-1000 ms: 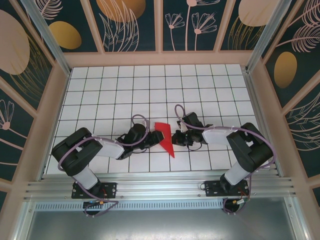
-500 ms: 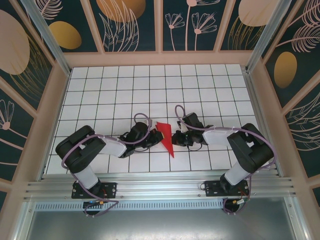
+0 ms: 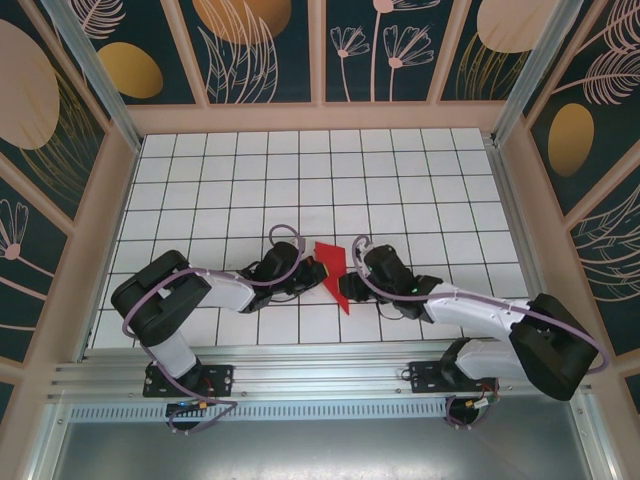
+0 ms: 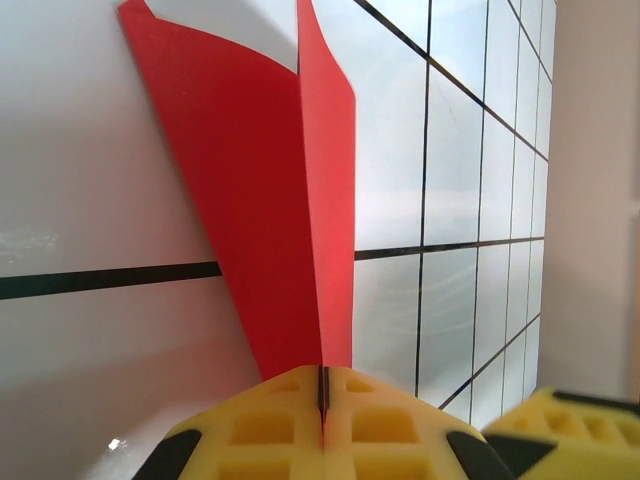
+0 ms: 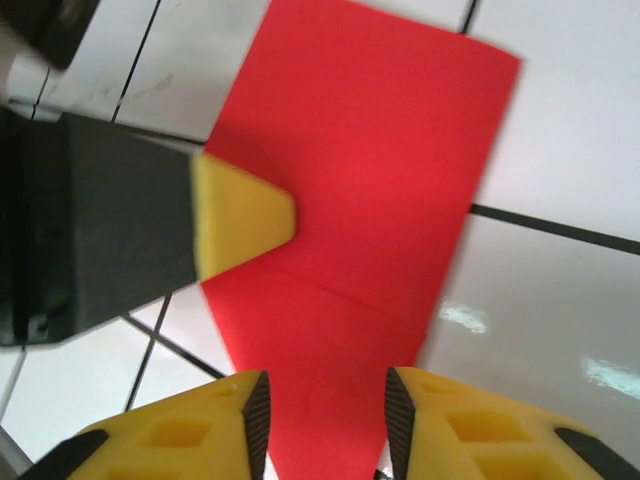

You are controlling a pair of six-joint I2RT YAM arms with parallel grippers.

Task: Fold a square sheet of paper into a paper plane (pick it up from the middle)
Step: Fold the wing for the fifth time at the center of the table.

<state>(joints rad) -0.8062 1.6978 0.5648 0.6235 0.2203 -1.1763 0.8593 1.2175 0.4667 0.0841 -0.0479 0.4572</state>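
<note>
The plane lies flat near its point while my left gripper pinches its raised flap farther up, so next my right gripper pinches the plane's edge there (image 3: 340, 301).
The square sheet of paper is folded into a narrow red paper plane (image 3: 333, 270) lying on the white grid, its point toward the near edge. My left gripper (image 3: 312, 268) comes in from the left and is shut on the plane's left edge. In the left wrist view the yellow pads (image 4: 322, 385) pinch a raised flap of the red paper (image 4: 260, 200). My right gripper (image 3: 347, 287) is at the plane's near right side. In the right wrist view its jaws (image 5: 325, 420) stand apart over the red paper (image 5: 370, 180), with the left gripper's yellow fingertip (image 5: 240, 220) pressing from the left.
The white tiled table (image 3: 300, 180) stretches far behind the paper. Patterned walls close in the left, right and back. An aluminium rail (image 3: 320, 375) with both arm bases runs along the near edge.
My left gripper has shut on the paper and the plane has grown narrower. My right arm has swung toward the near edge, its gripper now at the plane's near right, and its jaws have opened.
</note>
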